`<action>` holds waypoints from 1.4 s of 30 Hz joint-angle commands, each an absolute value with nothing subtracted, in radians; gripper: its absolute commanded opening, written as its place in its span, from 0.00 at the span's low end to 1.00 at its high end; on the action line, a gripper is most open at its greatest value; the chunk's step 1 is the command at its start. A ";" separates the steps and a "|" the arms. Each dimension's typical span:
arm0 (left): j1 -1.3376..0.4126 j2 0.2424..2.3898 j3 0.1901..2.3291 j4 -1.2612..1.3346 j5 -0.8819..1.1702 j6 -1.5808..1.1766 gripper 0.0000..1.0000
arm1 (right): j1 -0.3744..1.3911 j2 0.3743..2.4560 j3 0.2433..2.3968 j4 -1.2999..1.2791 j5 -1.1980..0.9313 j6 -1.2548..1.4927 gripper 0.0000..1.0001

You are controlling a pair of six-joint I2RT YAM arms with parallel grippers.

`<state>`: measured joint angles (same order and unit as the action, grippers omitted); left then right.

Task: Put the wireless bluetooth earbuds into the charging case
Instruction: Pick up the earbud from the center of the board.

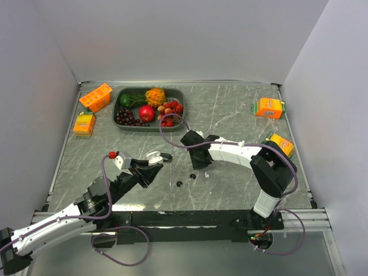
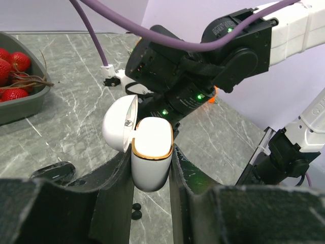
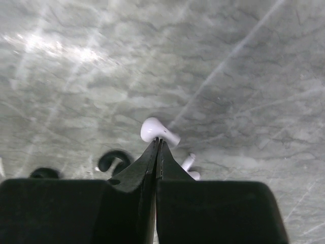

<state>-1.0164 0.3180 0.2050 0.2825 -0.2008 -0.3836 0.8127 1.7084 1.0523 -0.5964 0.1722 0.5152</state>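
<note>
The white earbud lies just past the shut, empty fingers of my right gripper. So my right gripper will open, back away and take the earbud by its round head (image 3: 151,128).
My left gripper (image 1: 150,165) (image 2: 151,155) is shut on the white charging case (image 2: 150,152), which has a gold rim, and holds it above the table. The case's lid (image 2: 118,124) is open; the case also shows in the top view (image 1: 154,158). My right gripper (image 1: 199,161) (image 3: 158,140) is shut, and its tips are just in front of a white earbud (image 3: 158,130) lying on the table. A second white earbud (image 3: 189,163) lies beside it. Only one of the two shows in the top view (image 1: 192,176) (image 1: 204,175). Black earbuds (image 3: 112,158) (image 2: 136,211) (image 1: 179,184) lie nearby.
A dark tray (image 1: 119,100) of fruit stands at the back left. Orange boxes (image 1: 95,96) (image 1: 84,123) lie left of it, and two more (image 1: 269,107) (image 1: 280,144) lie at the right. A black object (image 2: 53,173) lies on the table left of my left fingers.
</note>
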 commanded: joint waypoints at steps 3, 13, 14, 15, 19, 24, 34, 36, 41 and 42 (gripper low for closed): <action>-1.022 0.313 0.232 0.299 -0.218 -0.391 0.01 | 0.802 1.775 1.152 -0.581 0.156 0.503 0.00; -1.023 0.321 0.235 0.302 -0.230 -0.383 0.01 | 0.785 1.724 1.197 -0.575 0.143 0.486 0.00; -1.023 0.321 0.235 0.302 -0.230 -0.383 0.01 | 0.785 1.707 1.197 -0.575 0.143 0.485 0.00; -1.023 0.322 0.235 0.302 -0.232 -0.382 0.01 | 0.782 1.680 1.200 -0.578 0.144 0.482 0.07; -1.023 0.322 0.233 0.305 -0.230 -0.383 0.01 | 0.776 1.651 1.221 -0.606 0.167 0.419 0.28; -1.023 0.321 0.235 0.304 -0.227 -0.385 0.01 | 0.753 1.680 1.230 -0.638 0.204 0.345 0.41; -1.023 0.319 0.233 0.304 -0.210 -0.388 0.01 | 0.741 1.723 1.137 -0.549 0.118 0.281 0.58; -1.025 0.321 0.233 0.304 -0.210 -0.390 0.01 | 0.741 1.732 1.131 -0.538 0.092 0.273 0.58; -1.023 0.318 0.227 0.308 -0.213 -0.393 0.01 | 0.739 1.766 1.126 -0.528 0.063 0.255 0.56; -1.023 0.321 0.227 0.308 -0.213 -0.393 0.01 | 0.739 1.767 1.118 -0.525 0.057 0.255 0.56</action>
